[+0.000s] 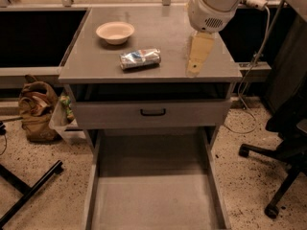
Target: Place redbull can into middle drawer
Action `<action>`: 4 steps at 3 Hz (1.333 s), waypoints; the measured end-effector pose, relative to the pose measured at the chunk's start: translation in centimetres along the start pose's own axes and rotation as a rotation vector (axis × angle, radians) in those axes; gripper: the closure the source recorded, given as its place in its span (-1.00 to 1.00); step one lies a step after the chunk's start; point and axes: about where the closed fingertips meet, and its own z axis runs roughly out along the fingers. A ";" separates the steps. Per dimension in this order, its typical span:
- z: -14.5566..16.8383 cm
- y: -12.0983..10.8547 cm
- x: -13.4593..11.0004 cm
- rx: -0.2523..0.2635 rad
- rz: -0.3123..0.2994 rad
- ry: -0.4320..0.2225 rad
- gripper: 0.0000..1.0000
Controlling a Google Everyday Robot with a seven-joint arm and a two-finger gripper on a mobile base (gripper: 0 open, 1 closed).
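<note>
The robot's gripper will close across the redbull can's body [147, 57], between the can's middle and its end farther from the cream bowl.
The redbull can [140, 59], silver and blue and dented, lies on its side near the middle of the grey cabinet top [96, 68]. My gripper [194, 70] hangs from the white arm over the right part of the top. It is to the right of the can and apart from it. The middle drawer [151, 195] is pulled far out below, a wide grey tray with low side walls and nothing in it. The clear plastic bottle is hidden behind the arm.
A cream bowl [115, 32] stands at the back left of the top. A grey drawer with a black handle [153, 112] sits just under the top. A brown bag [36, 109] lies on the floor at left. An office chair [283, 143] stands at right.
</note>
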 end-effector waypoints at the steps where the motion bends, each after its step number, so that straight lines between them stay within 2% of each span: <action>1: 2.8 -1.4 -1.2 -0.018 -0.063 -0.013 -1.00; 2: 6.9 -3.1 -2.8 -0.047 -0.129 -0.012 -1.00; 4: 13.9 -5.5 -5.1 -0.132 -0.210 -0.004 -1.00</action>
